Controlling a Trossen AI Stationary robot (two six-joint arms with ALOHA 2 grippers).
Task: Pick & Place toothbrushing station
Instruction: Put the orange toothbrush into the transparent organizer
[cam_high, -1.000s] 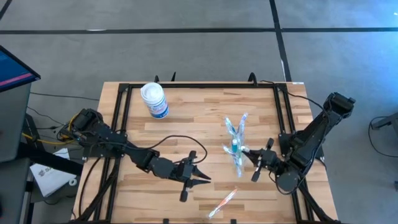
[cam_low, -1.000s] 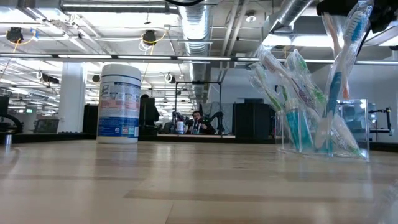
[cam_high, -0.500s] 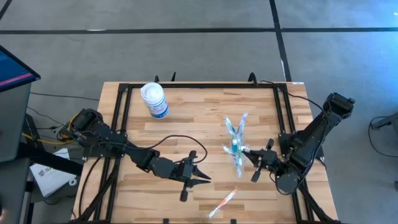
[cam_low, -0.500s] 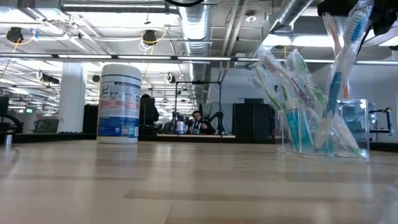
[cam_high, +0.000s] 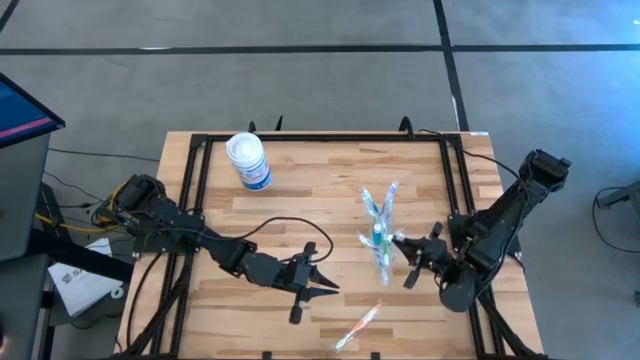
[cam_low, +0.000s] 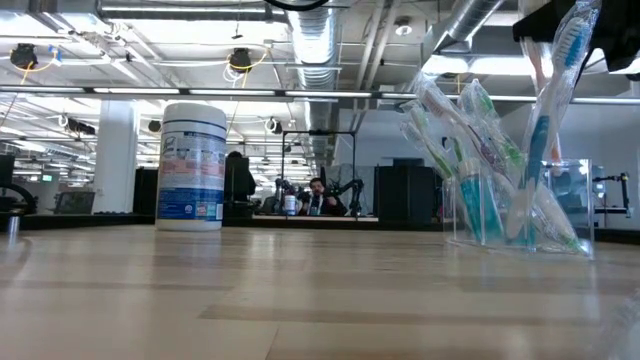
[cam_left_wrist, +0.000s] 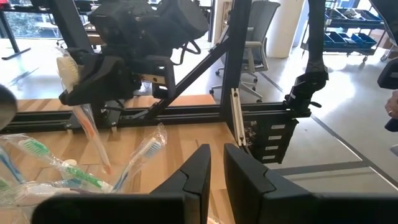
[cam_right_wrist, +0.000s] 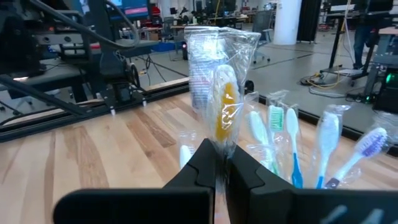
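Note:
I should use my right gripper to release the wrapped pink-orange toothbrush in the clear plastic cup (cam_high: 384, 239), among the blue and green toothbrushes.
A clear plastic cup (cam_high: 378, 240) (cam_low: 520, 215) stands at the table's right middle, with several wrapped blue and green toothbrushes leaning on its rim. Just right of it my right gripper (cam_high: 400, 243) (cam_right_wrist: 221, 165) is shut on a wrapped pink-orange toothbrush (cam_right_wrist: 224, 106) (cam_left_wrist: 93, 134), above the cup. One more wrapped pink-orange toothbrush (cam_high: 360, 323) lies flat near the front edge. My left gripper (cam_high: 333, 289) (cam_left_wrist: 217, 165) hovers over the table's middle front, its fingers close together with nothing between them. My right gripper pinches the wrapped toothbrush just below its head (cam_right_wrist: 222, 140), between its two fingers. The fingers lie roughly level, coming from the table's right. The brush stands head up, and its handle (cam_left_wrist: 99, 152) slants down toward the cup. I cannot tell whether its lower end is inside the cup.
A white canister with a blue label (cam_high: 248, 160) (cam_low: 192, 165) stands at the far left of the table. A black frame rail (cam_high: 320, 138) runs around the tabletop. Bare wood lies between the canister and the cup.
My right gripper has rolled a little at the wrist, still shut on the toothbrush, which has tipped slightly with it above the cup.

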